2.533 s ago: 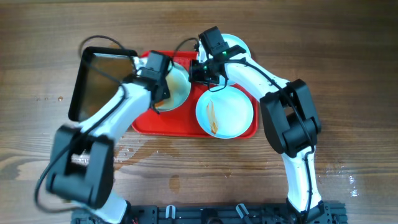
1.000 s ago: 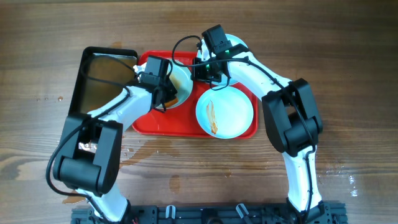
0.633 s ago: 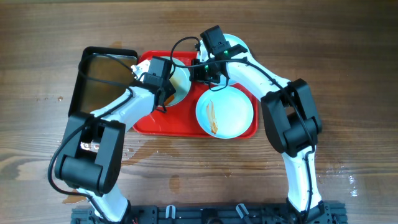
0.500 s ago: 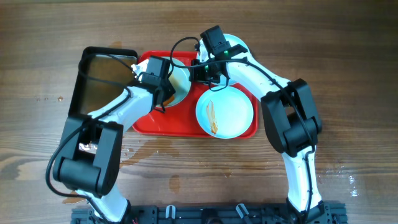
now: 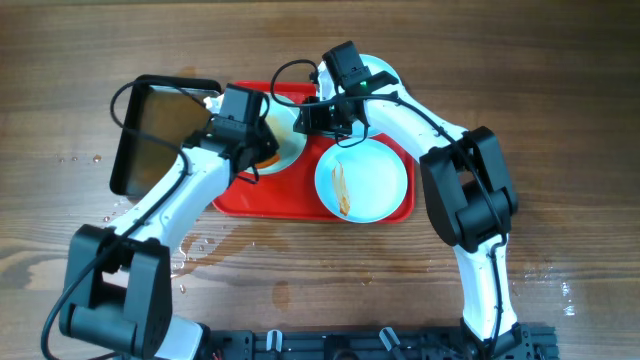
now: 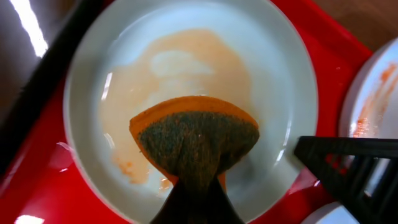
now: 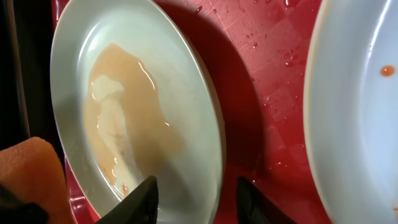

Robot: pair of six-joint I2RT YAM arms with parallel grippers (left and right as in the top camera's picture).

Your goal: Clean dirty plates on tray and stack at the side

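Note:
Brownish water covers the plate under the sponge, so the robot's right gripper should grip the plate's rim (image 5: 303,142), raise the plate and tip off the water before stacking it.
On the red tray (image 5: 300,196) the left plate (image 5: 287,135) holds a film of brownish water (image 6: 186,68). My left gripper (image 5: 262,152) is shut on an orange sponge (image 6: 196,140) with a dark scrub face, which is held above that plate's near part. My right gripper (image 5: 318,118) is open and straddles the plate's right rim (image 7: 214,149), one finger over the plate and one outside it. A second plate (image 5: 365,180) with an orange-brown streak lies at the tray's front right. The third plate (image 5: 385,73) shows behind the right arm, mostly hidden.
A black pan (image 5: 155,135) of brownish water stands left of the tray, close to my left arm. Water drops (image 5: 200,245) lie on the wooden table in front of the tray. The second plate's rim (image 7: 360,93) is just right of my right gripper.
My left gripper has shifted a little to the left over the plate with the sponge, and its arm has swung outward. The right arm and the plates have stayed put.

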